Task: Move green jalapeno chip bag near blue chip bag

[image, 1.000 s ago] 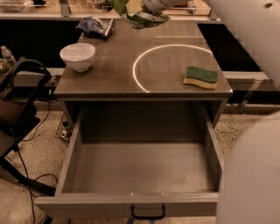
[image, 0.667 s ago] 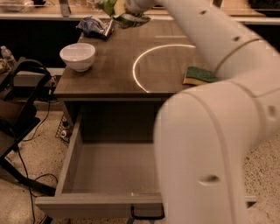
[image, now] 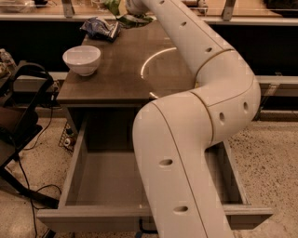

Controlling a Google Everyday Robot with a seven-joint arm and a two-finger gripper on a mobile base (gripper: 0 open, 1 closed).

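Note:
I have a spot to use between the blue chip bag and the pale ring (image: 137, 37). My gripper will set the green jalapeno chip bag down there.
The green jalapeno chip bag (image: 132, 19) is in the air above the far edge of the table, held in my gripper. My gripper (image: 126, 6) is at the top of the view, above the table's back edge, and appears shut on the green bag. The blue chip bag (image: 101, 27) lies crumpled at the back left of the table, just left of the green bag and my gripper. My arm stretches from the foreground up to the gripper and hides the right side of the table.
A white bowl (image: 81, 59) stands at the table's left side. A pale ring (image: 148, 61) is marked on the wooden table top (image: 111, 79). An open empty drawer (image: 107, 176) sticks out below the front. Cables and a black stand (image: 18, 116) are on the floor at left.
My gripper has moved left along the table's back edge with the green bag, closer to the blue bag. My arm now covers the right side of the table and the sponge.

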